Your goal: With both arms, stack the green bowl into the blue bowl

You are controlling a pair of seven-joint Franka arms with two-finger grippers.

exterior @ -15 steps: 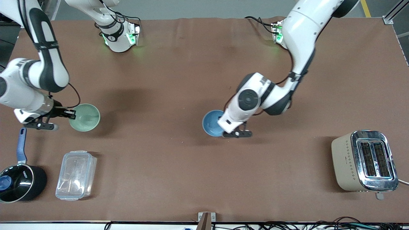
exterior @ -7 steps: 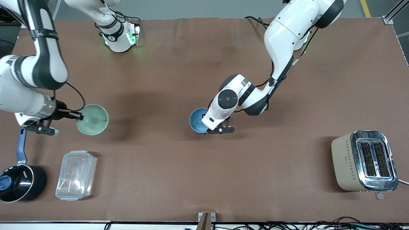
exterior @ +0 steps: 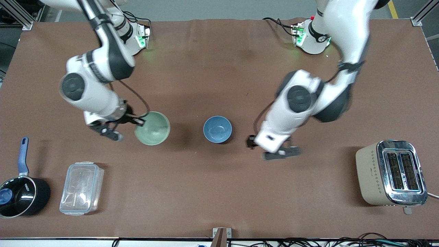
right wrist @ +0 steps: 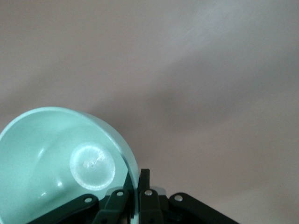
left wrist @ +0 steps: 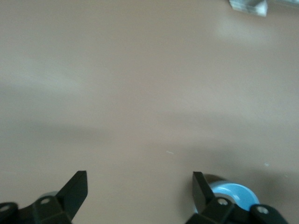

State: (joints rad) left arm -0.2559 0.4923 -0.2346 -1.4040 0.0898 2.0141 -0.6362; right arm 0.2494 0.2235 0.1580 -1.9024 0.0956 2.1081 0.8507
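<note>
The blue bowl is on the brown table. Next, my right gripper lets go of the green bowl inside the hollow of the blue bowl (exterior: 217,128).
The green bowl (exterior: 152,128) hangs tilted from my right gripper (exterior: 138,122), which is shut on its rim, over the table beside the blue bowl toward the right arm's end. The right wrist view shows the rim pinched at my right gripper (right wrist: 136,186) and the green bowl's inside (right wrist: 51,158). The blue bowl (exterior: 217,129) stands alone and upright on the table. My left gripper (exterior: 271,150) is open and empty, beside the blue bowl toward the left arm's end. The left wrist view shows my left gripper (left wrist: 139,190) with its jaws wide apart and the blue bowl (left wrist: 236,195) by one finger.
A beige toaster (exterior: 391,172) stands at the left arm's end. A clear lidded container (exterior: 81,188) and a black saucepan with a blue handle (exterior: 21,192) stand near the front camera at the right arm's end. The brown table (exterior: 219,192) spreads between them.
My right arm has carried the green bowl toward the blue bowl. My left gripper has let go of the blue bowl and moved off toward the left arm's end.
</note>
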